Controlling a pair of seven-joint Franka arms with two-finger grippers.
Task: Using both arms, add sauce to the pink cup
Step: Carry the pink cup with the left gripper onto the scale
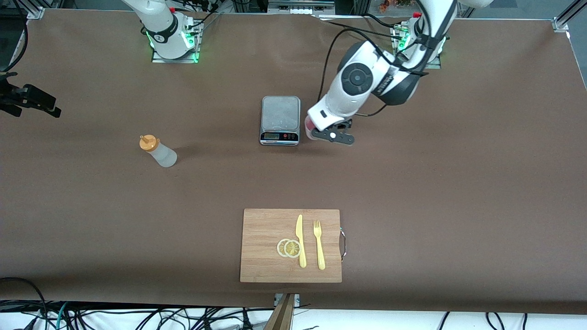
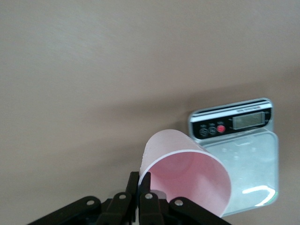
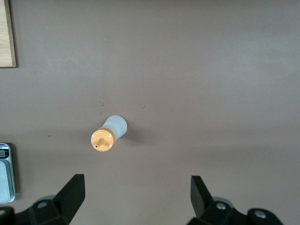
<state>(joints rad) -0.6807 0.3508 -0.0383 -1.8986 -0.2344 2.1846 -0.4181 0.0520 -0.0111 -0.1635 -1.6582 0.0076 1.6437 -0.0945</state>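
Next, my left gripper sets the pink cup down on the scale's plate (image 1: pixel 283 123) (image 2: pixel 232 151) near the display panel.
The pink cup (image 1: pixel 309 124) (image 2: pixel 187 173) is right beside the scale, at the side toward the left arm's end of the table. My left gripper (image 1: pixel 317 133) (image 2: pixel 139 183) is shut on the cup's rim, one finger inside the wall and one outside, and the cup looks empty. The sauce bottle (image 1: pixel 158 152) (image 3: pixel 108 133), whitish with an orange cap, stands upright on the table toward the right arm's end. My right gripper (image 3: pixel 138 187) hangs open high over the table close to the bottle, with nothing between its fingers. It shows at the left edge of the front view.
A digital kitchen scale (image 1: pixel 280 120) (image 2: pixel 243 154) sits mid-table. A wooden cutting board (image 1: pixel 266 268) lies nearer the front camera, carrying a yellow knife (image 1: pixel 301 240), a yellow fork (image 1: pixel 319 245) and two lemon slices (image 1: pixel 289 248). My right gripper juts in at the right arm's end.
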